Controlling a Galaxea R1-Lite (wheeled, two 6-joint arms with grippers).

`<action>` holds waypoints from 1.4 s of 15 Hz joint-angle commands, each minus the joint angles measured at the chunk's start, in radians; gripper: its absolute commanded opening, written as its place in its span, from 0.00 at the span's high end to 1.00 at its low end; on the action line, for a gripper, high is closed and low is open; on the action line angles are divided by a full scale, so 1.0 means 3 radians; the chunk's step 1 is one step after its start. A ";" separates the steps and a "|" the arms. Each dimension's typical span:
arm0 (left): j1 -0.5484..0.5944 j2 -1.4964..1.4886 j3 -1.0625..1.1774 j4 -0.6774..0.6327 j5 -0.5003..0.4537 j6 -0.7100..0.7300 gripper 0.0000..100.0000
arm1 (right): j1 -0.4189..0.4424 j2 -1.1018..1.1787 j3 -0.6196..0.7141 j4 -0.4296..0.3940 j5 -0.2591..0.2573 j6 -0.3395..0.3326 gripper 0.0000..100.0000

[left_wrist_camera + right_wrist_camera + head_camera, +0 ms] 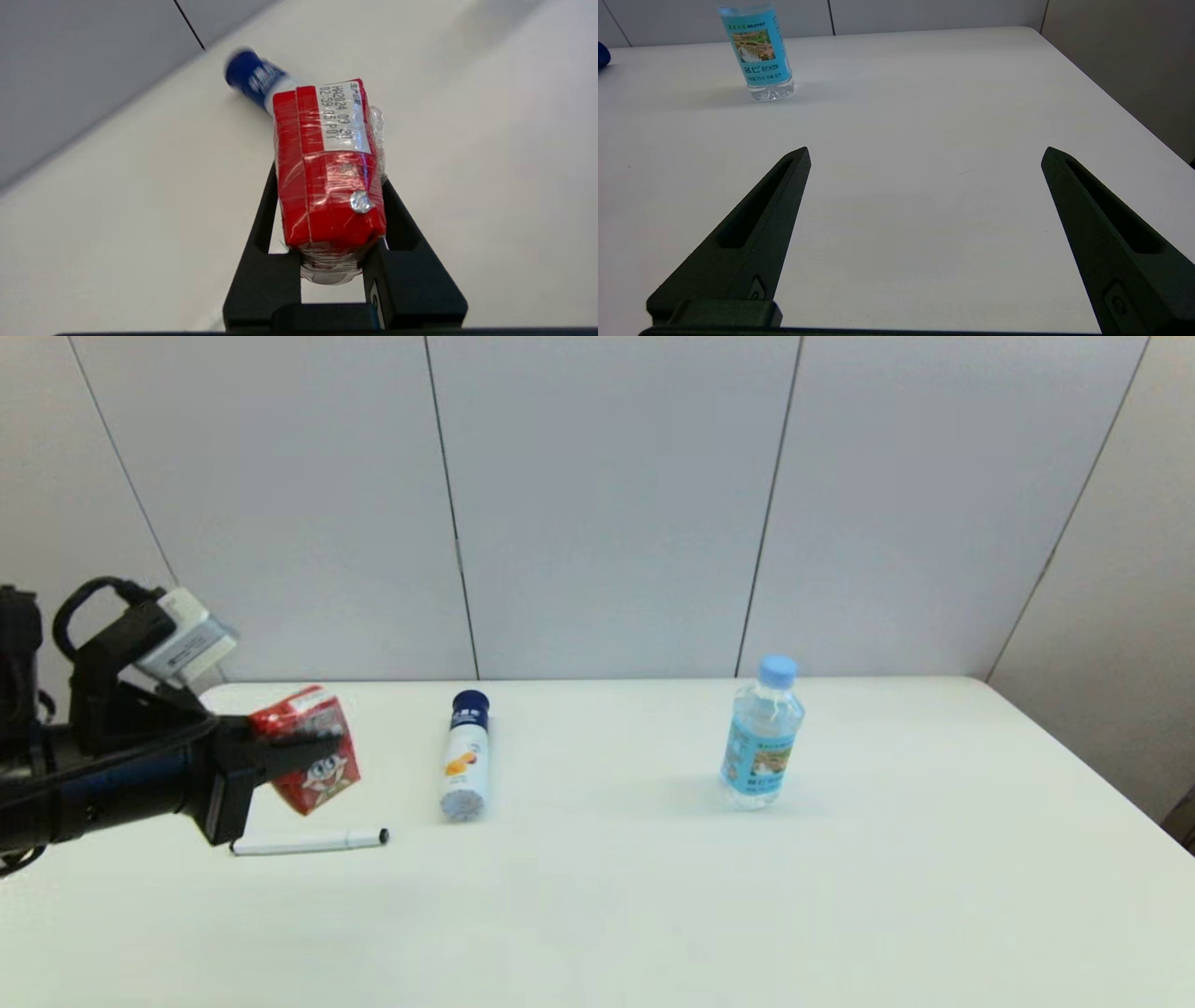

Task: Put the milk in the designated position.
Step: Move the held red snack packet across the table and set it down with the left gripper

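Note:
My left gripper should set the milk, now tilted above the table, down for me on the table (pixel 264 896), in the spot just in front of the white marker pen.
The milk (pixel 313 751) is a small red carton with a white cartoon face, tilted and held above the table at the far left. My left gripper (pixel 303 747) is shut on it. The left wrist view shows the carton's top (pixel 329 163) with its white date label, clamped between the two black fingers (pixel 261 214). My right gripper (pixel 924 154) is open over bare table at the right, out of the head view, with nothing between its fingers.
A white bottle with a dark blue cap (pixel 465 756) lies on the table just right of the milk. A white marker pen (pixel 310 843) lies below the carton. A clear water bottle (pixel 762 733) with a light blue cap stands right of centre. The table's right edge (pixel 1120 107) runs close by.

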 commanded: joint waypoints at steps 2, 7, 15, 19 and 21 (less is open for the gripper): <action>0.0148 -0.0207 0.0479 -0.0086 -0.0340 0.0136 1.00 | -0.0001 0.0004 0.0000 0.0000 0.0000 0.0000 0.00; 0.0623 0.0217 0.0688 -0.0480 -0.0862 0.0571 1.00 | -0.0001 0.0004 0.0000 0.0000 0.0000 0.0000 0.00; 0.1196 0.0621 0.0944 -0.0608 -0.1051 0.1021 1.00 | -0.0001 0.0004 0.0000 0.0000 0.0000 0.0000 0.00; 0.1201 0.0713 0.0944 -0.0613 -0.1056 0.1046 1.00 | -0.0001 0.0004 0.0000 0.0000 0.0000 0.0000 0.00; 0.1201 0.0739 0.0944 -0.0639 -0.1056 0.1046 1.00 | -0.0001 0.0004 0.0000 0.0000 0.0000 0.0000 0.00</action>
